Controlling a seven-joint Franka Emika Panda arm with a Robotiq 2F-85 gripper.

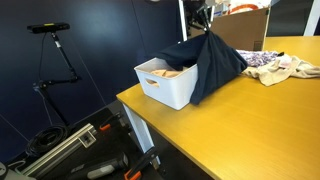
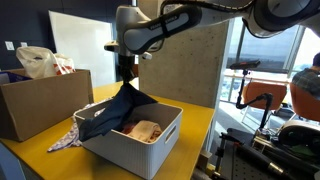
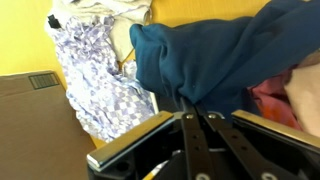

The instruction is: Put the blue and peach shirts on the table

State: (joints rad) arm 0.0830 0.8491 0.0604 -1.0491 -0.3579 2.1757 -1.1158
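My gripper needs to release the blue shirt on the bare yellow tabletop (image 1: 275, 138) in front of the patterned clothes.
My gripper (image 2: 126, 78) is shut on the blue shirt (image 1: 215, 62) and holds it up by a pinch of cloth; it hangs in a tent shape, draped over the far rim of the white basket (image 1: 170, 92). The shirt also shows in an exterior view (image 2: 112, 112) and covers the upper right part of the wrist view (image 3: 215, 55), where the fingers (image 3: 198, 112) are pressed together on the cloth. The peach shirt (image 1: 168, 72) lies crumpled inside the basket, also seen in an exterior view (image 2: 146, 130) and at the wrist view's right edge (image 3: 290, 95).
The basket stands near a corner of the yellow wooden table (image 1: 250, 130). A heap of patterned and white clothes (image 1: 280, 66) lies on the table past the basket. A cardboard box (image 2: 40, 102) with a plastic bag stands behind. A tripod and cables sit on a raised black board beside the table (image 1: 55, 130).
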